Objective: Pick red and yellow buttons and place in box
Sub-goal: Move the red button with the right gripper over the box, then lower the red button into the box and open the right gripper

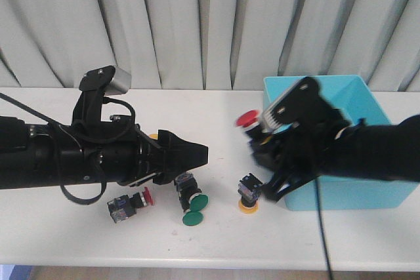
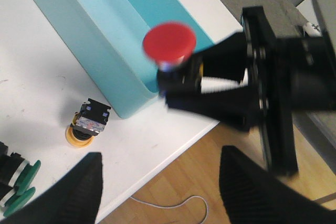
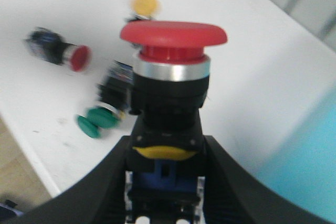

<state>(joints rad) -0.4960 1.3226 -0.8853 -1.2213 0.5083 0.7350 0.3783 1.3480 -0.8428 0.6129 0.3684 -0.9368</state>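
Next, my right gripper drops the red button on the turquoise box's bottom, close to the box's front side (image 1: 342, 164).
My right gripper (image 1: 257, 137) (image 3: 167, 182) is shut on the black body of the red button (image 1: 247, 120) (image 2: 169, 43) (image 3: 173, 35). It holds the button cap up, above the table, just beside the left wall of the turquoise box (image 1: 367, 106) (image 2: 89, 22) (image 3: 315, 166). The yellow button (image 1: 248, 196) (image 2: 86, 124) rests cap down on the table in front of the box's left corner. My left gripper (image 1: 205, 155) (image 2: 163, 192) hangs open and empty over the table's middle, left of both buttons.
Two green-capped switches (image 1: 191, 204) (image 2: 21, 184) (image 3: 97, 121) and a small dark red switch (image 1: 131, 202) (image 3: 58, 51) lie near the table's front edge under my left arm. A blurred yellow cap (image 3: 144, 3) lies further off. The table edge (image 2: 173, 145) is close by.
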